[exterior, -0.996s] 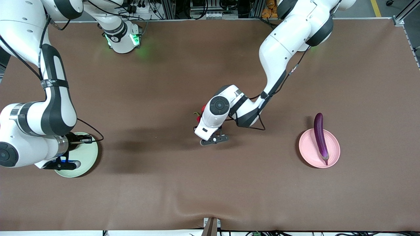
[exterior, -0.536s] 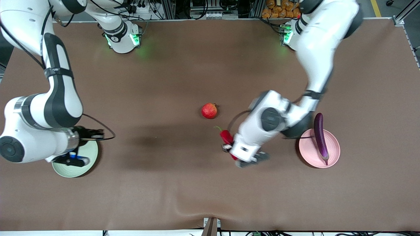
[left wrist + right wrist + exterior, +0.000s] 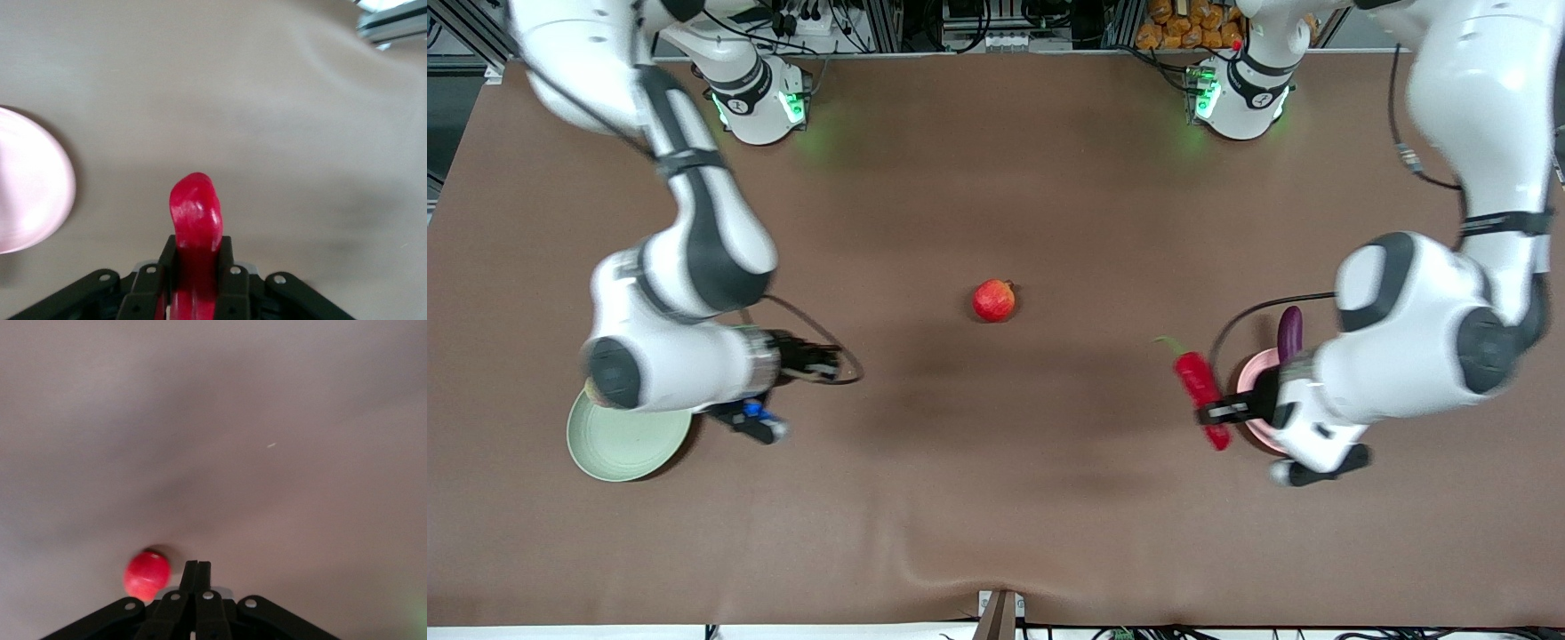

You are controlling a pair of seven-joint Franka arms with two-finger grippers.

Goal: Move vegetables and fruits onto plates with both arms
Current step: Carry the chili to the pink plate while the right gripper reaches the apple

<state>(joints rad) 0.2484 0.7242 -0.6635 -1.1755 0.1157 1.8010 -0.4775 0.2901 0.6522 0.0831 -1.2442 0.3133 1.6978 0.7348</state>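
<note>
Next, I let go of the red chili pepper with my left gripper on the pink plate point(image 3: 1274, 396) point(image 3: 17, 188) next to the purple eggplant.
My left gripper point(image 3: 1216, 413) is shut on the red chili pepper point(image 3: 1197, 384) and holds it in the air beside the pink plate point(image 3: 1250, 384), on the side toward the table's middle. In the left wrist view the chili point(image 3: 195, 215) sticks out between the fingers of the left gripper point(image 3: 195, 245), with the pink plate point(image 3: 27, 190) to one side. The purple eggplant point(image 3: 1289, 332) lies on that plate, mostly hidden by the arm. The red pomegranate point(image 3: 994, 300) sits mid-table and also shows in the right wrist view point(image 3: 147, 576). My right gripper point(image 3: 763, 428) is shut and empty beside the green plate point(image 3: 627, 442).
The pale ribbed fruit is hidden, apart from a pale bit point(image 3: 591, 389) that shows at the green plate's rim under the right arm. Brown table cover spreads around the pomegranate. The arm bases point(image 3: 758, 98) stand along the table's edge farthest from the front camera.
My left arm carried the chili from mid-table, uncovering the pomegranate, toward the pink plate. My right gripper moved off the green plate toward the table's middle.
</note>
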